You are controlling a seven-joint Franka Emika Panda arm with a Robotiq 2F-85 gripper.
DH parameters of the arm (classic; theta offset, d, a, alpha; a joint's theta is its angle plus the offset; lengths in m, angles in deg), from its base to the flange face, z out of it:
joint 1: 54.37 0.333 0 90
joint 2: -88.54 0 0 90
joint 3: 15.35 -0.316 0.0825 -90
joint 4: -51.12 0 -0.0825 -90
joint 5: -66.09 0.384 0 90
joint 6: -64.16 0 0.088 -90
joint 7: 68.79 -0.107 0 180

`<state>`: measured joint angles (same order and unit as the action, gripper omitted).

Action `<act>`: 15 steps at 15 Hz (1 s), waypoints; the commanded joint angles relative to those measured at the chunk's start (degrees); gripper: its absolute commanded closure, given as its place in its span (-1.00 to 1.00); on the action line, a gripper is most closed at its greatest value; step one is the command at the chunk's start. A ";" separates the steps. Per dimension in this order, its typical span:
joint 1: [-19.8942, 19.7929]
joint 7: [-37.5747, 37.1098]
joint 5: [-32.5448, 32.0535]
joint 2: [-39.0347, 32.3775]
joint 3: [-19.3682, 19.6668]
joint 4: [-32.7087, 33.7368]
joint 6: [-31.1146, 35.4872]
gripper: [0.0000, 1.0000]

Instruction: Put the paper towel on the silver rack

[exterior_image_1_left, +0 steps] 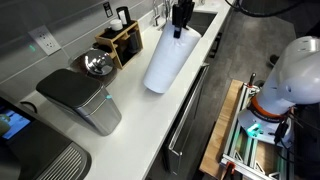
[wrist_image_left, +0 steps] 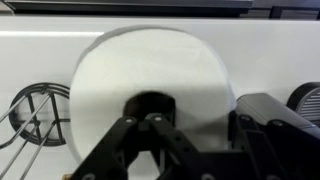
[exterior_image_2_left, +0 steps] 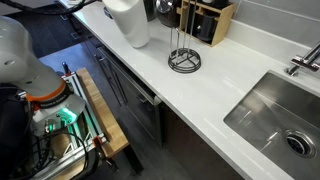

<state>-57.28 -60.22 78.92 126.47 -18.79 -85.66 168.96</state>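
The paper towel is hanging tilted from its side away from the silver rack, so the robot's gripper will set it upright and take the paper towel's side nearer the rack (wrist_image_left: 100, 100).
The paper towel (exterior_image_1_left: 168, 58), a thick white roll, hangs tilted from my gripper (exterior_image_1_left: 181, 22) over the white counter. It also shows in an exterior view (exterior_image_2_left: 128, 22). In the wrist view the roll's end (wrist_image_left: 150, 60) fills the frame, and my gripper (wrist_image_left: 205, 125) is shut on its wall, with one finger in the dark core hole and the other outside. The silver rack (exterior_image_2_left: 183, 55), a wire ring base with a slim upright loop, stands empty on the counter beside the roll. It shows at the left of the wrist view (wrist_image_left: 35, 115).
A wooden organizer (exterior_image_1_left: 125, 40) stands against the wall, also seen in an exterior view (exterior_image_2_left: 205, 20). A silver bowl (exterior_image_1_left: 97, 65) and a grey appliance (exterior_image_1_left: 85, 100) sit further along. A sink (exterior_image_2_left: 280, 115) with a faucet (exterior_image_2_left: 300, 60) lies beyond the rack.
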 commanded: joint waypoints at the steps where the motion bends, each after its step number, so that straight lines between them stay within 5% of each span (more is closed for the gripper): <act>1: 3.47 -0.15 -6.74 -5.47 -1.31 6.62 -2.19 0.63; 9: 7.24 0.14 -16.30 -14.76 -3.59 12.97 -2.81 0.55; 11: 7.79 0.21 -17.67 -16.26 -3.79 14.17 -2.62 -0.35; 15: 8.63 0.42 -18.37 -18.39 -3.81 16.20 -2.09 -0.80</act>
<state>-49.67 -60.06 62.15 109.82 -22.77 -71.98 167.88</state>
